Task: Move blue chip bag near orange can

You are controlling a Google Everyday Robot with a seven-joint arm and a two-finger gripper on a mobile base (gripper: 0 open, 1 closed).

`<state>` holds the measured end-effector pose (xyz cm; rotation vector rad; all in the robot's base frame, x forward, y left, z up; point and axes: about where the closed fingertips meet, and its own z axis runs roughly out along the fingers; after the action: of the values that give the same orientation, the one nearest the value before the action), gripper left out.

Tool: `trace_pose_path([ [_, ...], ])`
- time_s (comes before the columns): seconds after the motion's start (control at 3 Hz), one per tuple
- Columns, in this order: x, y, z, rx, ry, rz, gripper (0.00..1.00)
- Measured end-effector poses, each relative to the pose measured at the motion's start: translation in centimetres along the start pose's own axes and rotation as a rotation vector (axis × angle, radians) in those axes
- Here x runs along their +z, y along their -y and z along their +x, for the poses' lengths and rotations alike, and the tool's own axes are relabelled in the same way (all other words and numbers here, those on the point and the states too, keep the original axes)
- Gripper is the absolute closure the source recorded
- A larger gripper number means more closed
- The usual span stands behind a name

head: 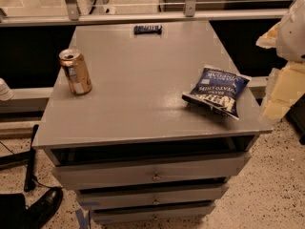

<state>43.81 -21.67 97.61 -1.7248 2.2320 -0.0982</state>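
I will move my gripper to the middle of the blue chip bag [217,88] next and close it there from above.
The blue chip bag [217,91] lies flat on the right side of the grey cabinet top [138,80], near the right front corner. The orange can [75,71] stands upright near the left edge, well apart from the bag. My gripper [281,68] is at the right edge of the view, white and pale yellow, just beyond the cabinet's right side and to the right of the bag. It holds nothing that I can see.
A small thin dark blue bar wrapper [147,29] lies at the far edge of the top. The cabinet has three drawers [155,175] in front. A metal rail [143,17] runs behind. A black shoe [43,206] is on the floor at the lower left.
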Motion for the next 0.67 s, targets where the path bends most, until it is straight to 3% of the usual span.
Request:
trace_pose_path([
  [0.33,0.0,0.0,0.0,0.0,0.0,0.0,0.0],
  [0.67,0.75,0.55,0.68,0.012,0.04,0.045,0.0],
])
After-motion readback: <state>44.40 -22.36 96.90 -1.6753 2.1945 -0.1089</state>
